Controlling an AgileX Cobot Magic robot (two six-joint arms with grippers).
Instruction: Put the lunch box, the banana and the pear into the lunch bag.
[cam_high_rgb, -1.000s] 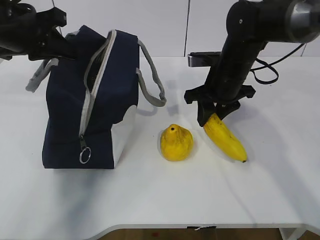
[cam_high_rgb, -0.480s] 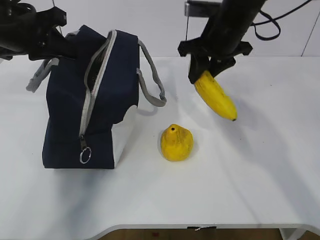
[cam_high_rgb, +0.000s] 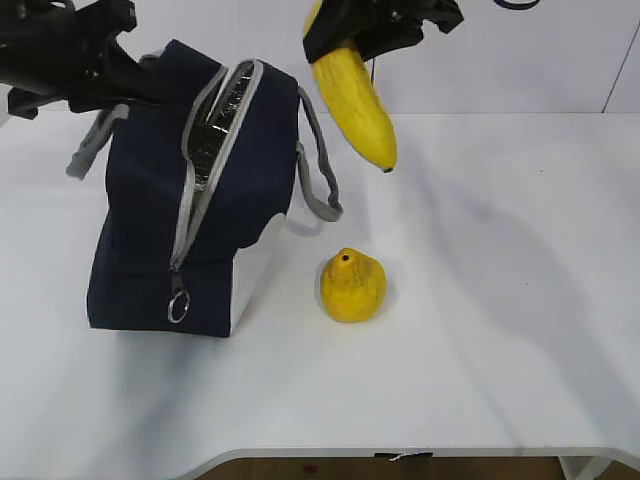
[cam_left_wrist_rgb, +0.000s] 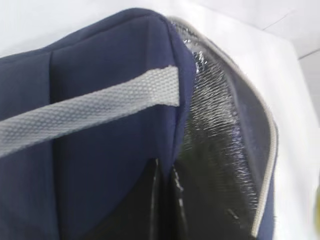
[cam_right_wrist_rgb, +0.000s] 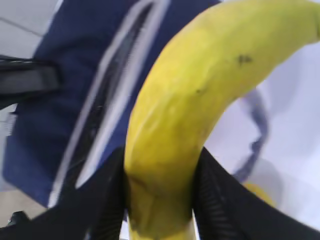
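Observation:
Next, I let go of the banana with my right gripper inside the open zipper (cam_high_rgb: 206, 165) (cam_right_wrist_rgb: 101, 102), against the silver lining next to the side of the lunch bag that my left gripper holds.
The navy lunch bag (cam_high_rgb: 140, 230) stands on the left of the table, its zipper open and its silver lining (cam_high_rgb: 210, 135) showing. My left gripper (cam_high_rgb: 148, 92) is shut on the bag's upper edge; in the left wrist view the gripper (cam_left_wrist_rgb: 165, 190) pinches the navy fabric beside the lining (cam_left_wrist_rgb: 215, 145). My right gripper (cam_high_rgb: 352, 28) is shut on the banana (cam_high_rgb: 357, 100) and holds it in the air, just right of the bag's top, dark tip down. The banana (cam_right_wrist_rgb: 200, 105) sits between the black fingers (cam_right_wrist_rgb: 100, 200). The pear (cam_high_rgb: 352, 286) rests on the table right of the bag. The lunch box is the navy bag.
Grey webbing handles (cam_high_rgb: 320, 170) hang off the bag's left and right sides, and the metal ring pull (cam_high_rgb: 179, 306) hangs at its front. The white table (cam_high_rgb: 500, 300) runs to the front edge. A white wall stands behind.
My right gripper has lifted the banana off the table and carried it up and left, toward the bag's top. The bag's opening has been pulled wider. The pear has not moved.

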